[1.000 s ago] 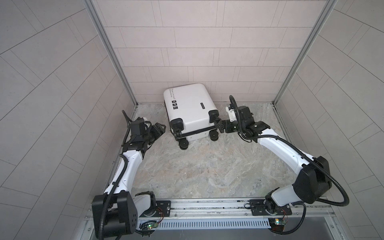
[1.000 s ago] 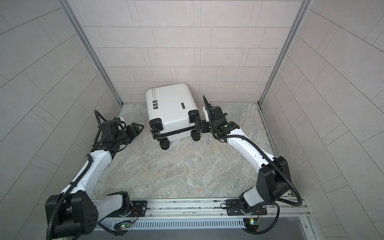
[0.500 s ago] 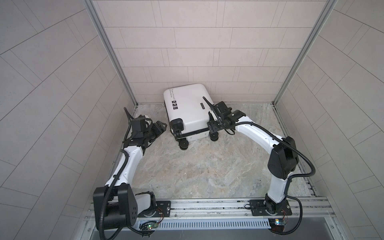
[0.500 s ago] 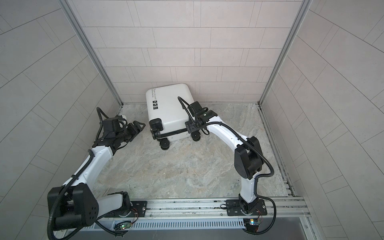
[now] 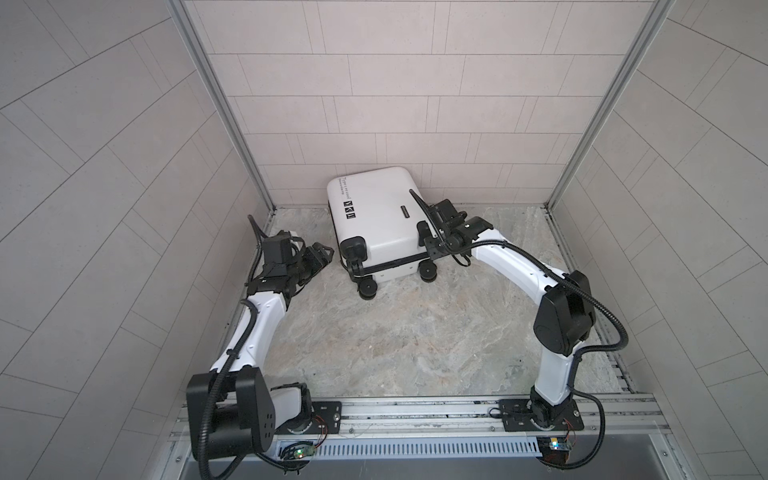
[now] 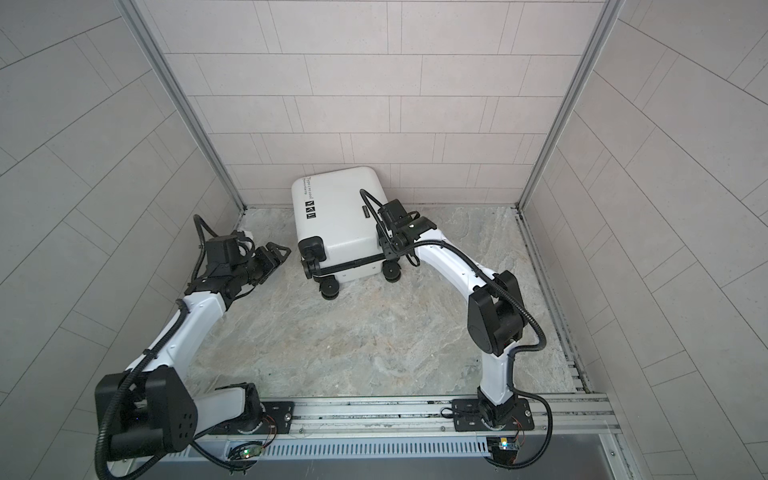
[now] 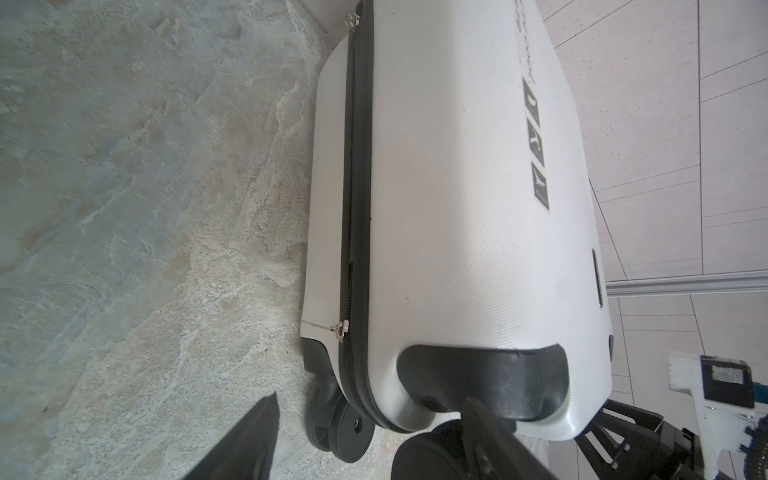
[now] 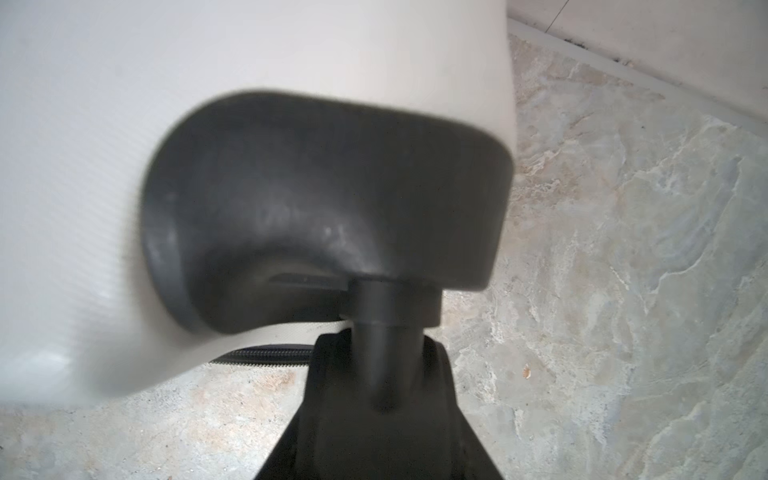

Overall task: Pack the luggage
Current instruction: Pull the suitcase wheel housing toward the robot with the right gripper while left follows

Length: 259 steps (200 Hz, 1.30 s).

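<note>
I will let go of the luggage's black caster stem with my right gripper over the stone floor point(image 5: 496, 259) that lies beneath that gripper's own white forearm.
The luggage point(image 5: 378, 216) point(image 6: 336, 212) is a white hard-shell suitcase lying closed on the stone floor at the back wall, wheels toward the front. Its black zipper band point(image 7: 355, 187) runs along the side. My left gripper point(image 5: 322, 253) point(image 6: 278, 253) point(image 7: 370, 401) is open and empty, a short way off the near-left wheel point(image 7: 349, 428). My right gripper point(image 5: 432, 249) point(image 6: 388, 249) point(image 8: 378, 374) sits at the near-right wheel housing point(image 8: 324, 199). Its jaws are drawn in around the black caster stem point(image 8: 386, 316).
Tiled walls close in the floor point(image 5: 395, 332) on three sides. Metal corner posts point(image 5: 224, 108) stand at the back corners. The arms' base rail point(image 5: 415, 411) runs along the front edge. A zipper pull point(image 7: 341, 328) hangs near the wheel end of the luggage.
My right arm has swung in from the right side of the luggage to its near-right wheel, and its jaws have narrowed. The left arm has barely moved.
</note>
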{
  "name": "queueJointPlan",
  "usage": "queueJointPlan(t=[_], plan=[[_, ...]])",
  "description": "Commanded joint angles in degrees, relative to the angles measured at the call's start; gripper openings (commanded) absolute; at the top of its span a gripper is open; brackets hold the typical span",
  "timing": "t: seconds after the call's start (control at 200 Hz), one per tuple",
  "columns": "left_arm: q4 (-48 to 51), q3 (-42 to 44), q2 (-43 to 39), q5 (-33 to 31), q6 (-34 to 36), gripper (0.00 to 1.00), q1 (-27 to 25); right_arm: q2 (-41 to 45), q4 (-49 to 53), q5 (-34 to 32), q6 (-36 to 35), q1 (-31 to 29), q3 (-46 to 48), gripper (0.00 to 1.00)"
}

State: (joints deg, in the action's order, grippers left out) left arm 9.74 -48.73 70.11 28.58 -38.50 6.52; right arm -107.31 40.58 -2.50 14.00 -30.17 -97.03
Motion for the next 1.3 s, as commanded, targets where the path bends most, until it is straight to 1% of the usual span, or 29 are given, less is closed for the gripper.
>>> queueJointPlan(t=[0.0,0.135,0.23,0.39,0.565,0.645,0.825,0.971,1.046,1.291], plan=[[0.38,1.19,-1.22,0.43,1.50,0.75,0.24,3.18,0.31,0.38,-0.28,0.78,2.71,0.34],[1.43,2.38,-2.97,-0.15,2.16,0.75,-0.38,6.50,-0.66,1.61,-0.02,2.16,6.87,0.29],[2.92,2.81,-4.08,-1.25,3.43,0.74,-1.52,9.43,-1.08,1.89,0.02,3.09,9.90,0.28],[5.22,3.00,-3.80,-3.96,6.52,0.73,-6.25,14.45,-1.18,3.50,0.11,5.71,14.25,0.27],[4.85,3.73,-2.82,-6.46,7.07,0.73,-11.44,19.10,-0.19,5.21,-0.01,10.45,18.58,0.26],[4.44,3.30,-0.85,-7.45,7.04,0.73,-13.98,21.22,0.12,6.14,-0.11,12.63,20.67,0.27],[3.82,0.75,4.53,-7.55,5.58,0.71,-15.96,26.17,0.49,7.44,-0.24,17.03,25.61,0.27],[2.39,-2.91,9.16,-9.18,5.08,0.70,-19.24,29.44,1.47,7.16,0.32,19.95,28.36,0.27],[1.82,-5.30,11.80,-10.19,4.87,0.70,-20.77,30.27,1.59,7.80,0.83,21.45,29.15,0.27],[-1.55,-12.46,20.57,-9.24,2.89,0.69,-23.13,30.02,1.89,9.25,1.64,23.90,28.86,0.29]])
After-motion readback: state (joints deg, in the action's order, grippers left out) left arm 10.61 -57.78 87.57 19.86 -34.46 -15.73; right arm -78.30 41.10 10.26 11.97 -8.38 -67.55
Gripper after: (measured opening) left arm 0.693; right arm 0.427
